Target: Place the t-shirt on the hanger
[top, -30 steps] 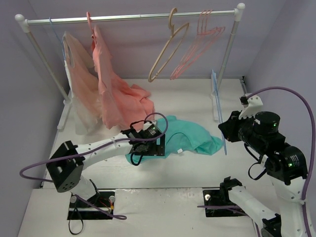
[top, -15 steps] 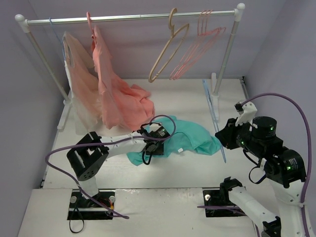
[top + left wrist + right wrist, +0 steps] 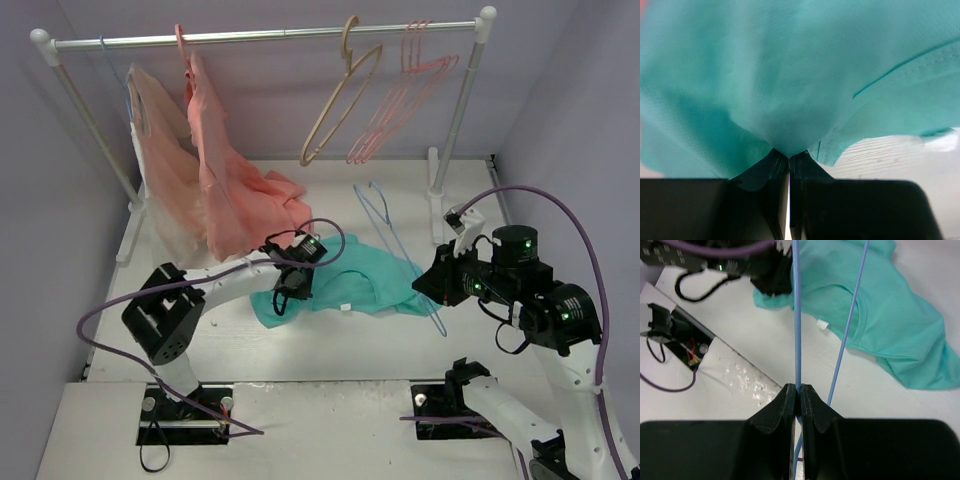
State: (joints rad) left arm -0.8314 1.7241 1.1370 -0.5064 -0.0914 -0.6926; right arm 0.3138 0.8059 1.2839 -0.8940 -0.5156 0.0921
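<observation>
My left gripper should open, as it is pinching a bunched fold beside the collar, then grasp the collar's edge (image 3: 827, 145) and lift the neck open for the hanger.
The teal t-shirt (image 3: 372, 282) lies crumpled on the white table. My left gripper (image 3: 281, 300) is at its left edge, shut on a pinch of the fabric. In the left wrist view the t-shirt (image 3: 790, 75) bunches up out of the closed left gripper (image 3: 789, 154). My right gripper (image 3: 427, 285) hovers at the shirt's right side, shut on the thin light-blue hanger (image 3: 400, 235), which slants up and away over the shirt. In the right wrist view the hanger (image 3: 796, 315) runs straight up from the right gripper (image 3: 798, 388), above the t-shirt (image 3: 890, 315).
A clothes rack (image 3: 270, 36) spans the back. On it hang a salmon-pink garment (image 3: 230, 190), a pale peach garment (image 3: 160, 185), a beige hanger (image 3: 340, 100) and pink hangers (image 3: 400, 90). Its right post (image 3: 455, 110) stands close behind the right arm.
My left gripper went from open to shut on the t-shirt's left edge. The right arm swung the hanger leftward from beside the post to over the shirt.
</observation>
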